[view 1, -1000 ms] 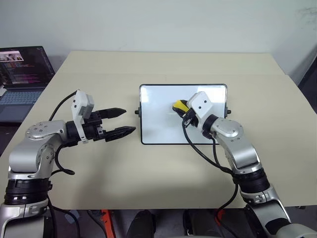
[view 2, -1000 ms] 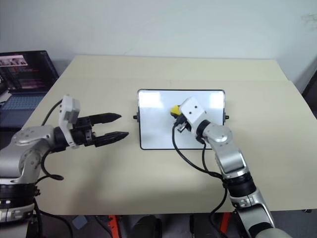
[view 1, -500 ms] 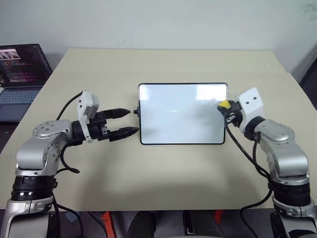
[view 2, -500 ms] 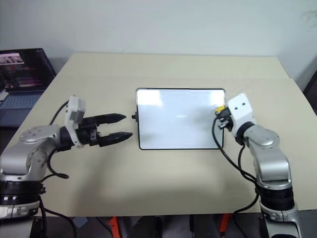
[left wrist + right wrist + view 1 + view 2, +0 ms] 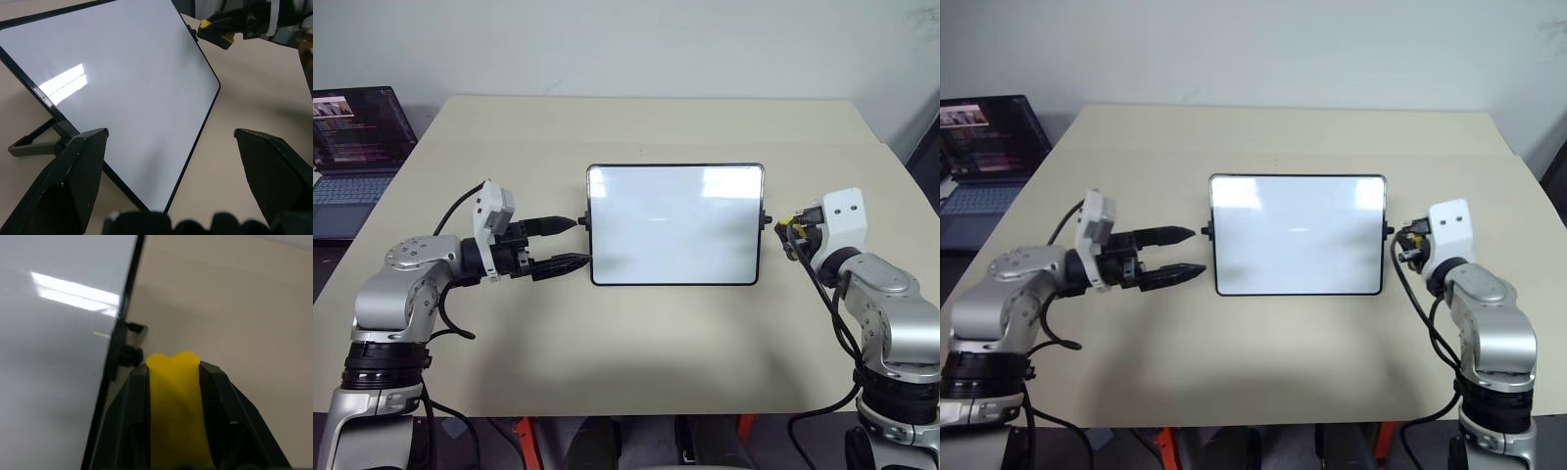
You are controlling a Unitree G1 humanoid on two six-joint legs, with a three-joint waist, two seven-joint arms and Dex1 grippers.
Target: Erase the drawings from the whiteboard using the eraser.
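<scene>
Next, I set the yellow eraser, now held just past the board's edge, down with my right gripper on the bare table (image 5: 788, 260) beside the whiteboard, just below the whiteboard's side knob.
The whiteboard (image 5: 675, 225) stands tilted on its stand at the table's middle, and its white surface looks blank, with no drawings in view. My right gripper (image 5: 787, 231) hovers just past the board's right edge, beside the small side knob, shut on the yellow eraser (image 5: 174, 401). The eraser (image 5: 207, 23) is off the board's surface. My left gripper (image 5: 580, 241) is open at the board's left edge, its fingers (image 5: 73, 181) pointing at the board with nothing between them.
An open laptop (image 5: 352, 147) sits off the table's far left corner. The beige table (image 5: 636, 362) has bare room in front of the board, behind it and to the right of my right arm.
My right gripper has carried the eraser from the board's middle out past its right edge. The left gripper has stayed by the left edge.
</scene>
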